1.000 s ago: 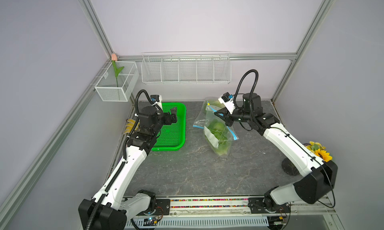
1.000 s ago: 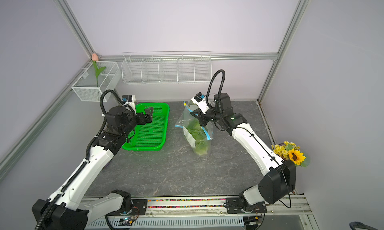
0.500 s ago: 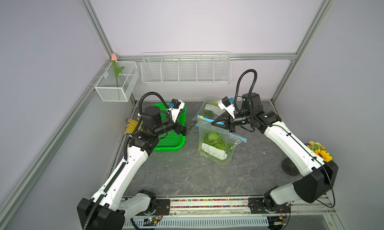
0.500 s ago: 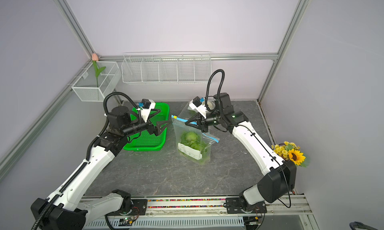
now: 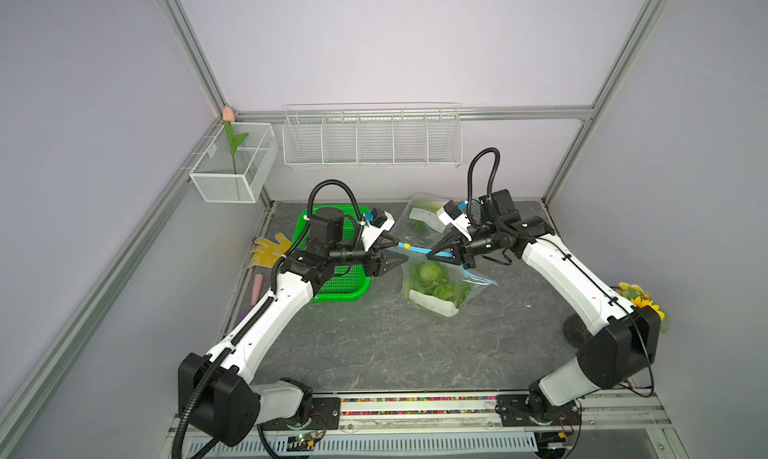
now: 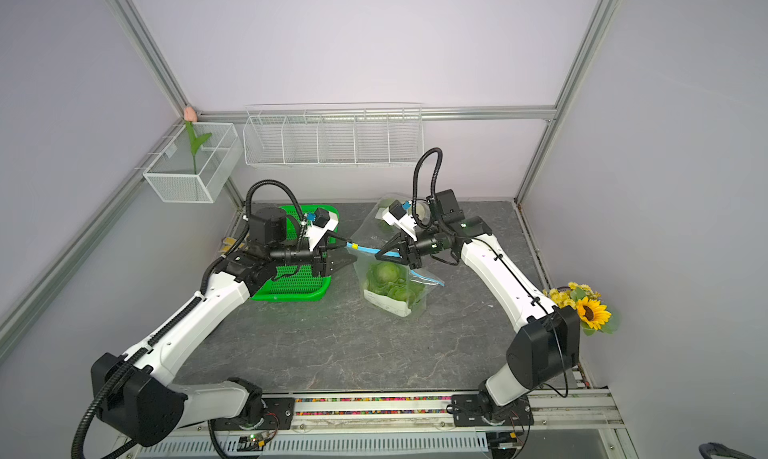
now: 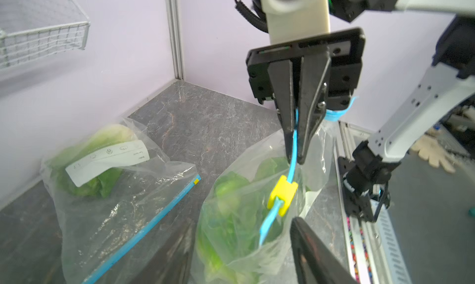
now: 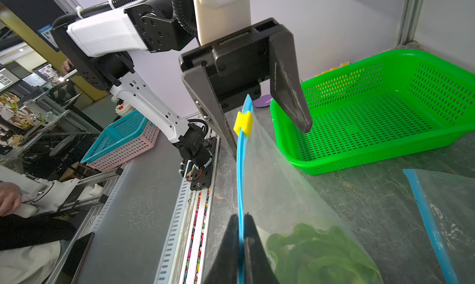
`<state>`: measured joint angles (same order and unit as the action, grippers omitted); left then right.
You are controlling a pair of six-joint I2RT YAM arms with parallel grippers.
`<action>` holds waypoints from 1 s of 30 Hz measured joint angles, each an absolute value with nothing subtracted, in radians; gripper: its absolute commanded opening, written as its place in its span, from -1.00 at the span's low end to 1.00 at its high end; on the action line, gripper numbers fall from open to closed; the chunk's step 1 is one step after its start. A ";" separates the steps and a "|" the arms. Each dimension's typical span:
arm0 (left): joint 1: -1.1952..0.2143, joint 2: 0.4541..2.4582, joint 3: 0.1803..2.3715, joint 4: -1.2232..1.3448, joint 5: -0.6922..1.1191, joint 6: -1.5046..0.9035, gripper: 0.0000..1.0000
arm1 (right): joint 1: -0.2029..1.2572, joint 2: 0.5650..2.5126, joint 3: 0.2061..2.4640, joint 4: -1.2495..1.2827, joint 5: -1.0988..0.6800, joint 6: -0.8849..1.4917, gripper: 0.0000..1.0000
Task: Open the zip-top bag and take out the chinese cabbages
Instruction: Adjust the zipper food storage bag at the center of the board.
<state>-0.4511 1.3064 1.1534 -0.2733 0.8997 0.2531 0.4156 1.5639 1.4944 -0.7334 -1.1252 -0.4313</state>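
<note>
I am holding the bag's blue strip with my right gripper, away from the yellow slider, so I should pinch the strip's end with my left gripper before my right gripper takes the slider [image 5: 406, 246].
The zip-top bag [image 5: 436, 288] stands mid-table, clear plastic with the chinese cabbages [image 5: 430, 276] green inside. Its blue zip strip [image 5: 417, 248] is held up level, with a yellow slider [image 5: 407, 245] at its left end. My right gripper [image 5: 431, 253] is shut on the strip, seen edge-on between its fingers in the right wrist view [image 8: 240, 244]. My left gripper [image 5: 401, 252] faces it, jaws apart around the strip's end. The slider [image 7: 282, 195] lies just beyond the left fingertips [image 7: 308, 244], untouched; the right wrist view shows the slider [image 8: 243, 124] between the left jaws.
A second clear bag of greens [image 5: 424, 216] lies behind, near the back wall. The green perforated basket [image 5: 332, 270] sits under the left arm. A yellow glove [image 5: 268, 249] lies at the left edge, sunflowers [image 5: 636, 301] at the right. Wire baskets [image 5: 370, 139] hang on the walls.
The left gripper swung right from over the green basket to the bag's slider end and narrowed its jaws. The right gripper swung the zip strip's slider end toward the front and leftward, keeping the bag upright.
</note>
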 measured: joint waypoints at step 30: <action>-0.466 1.327 1.182 -0.315 0.939 0.274 -1.00 | 0.486 1.449 1.482 -0.542 -0.847 -0.374 0.23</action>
<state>-0.4660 1.3273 1.1820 -0.3153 0.9394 0.2741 0.4862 1.4494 1.4822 -0.5423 -0.8471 -0.3744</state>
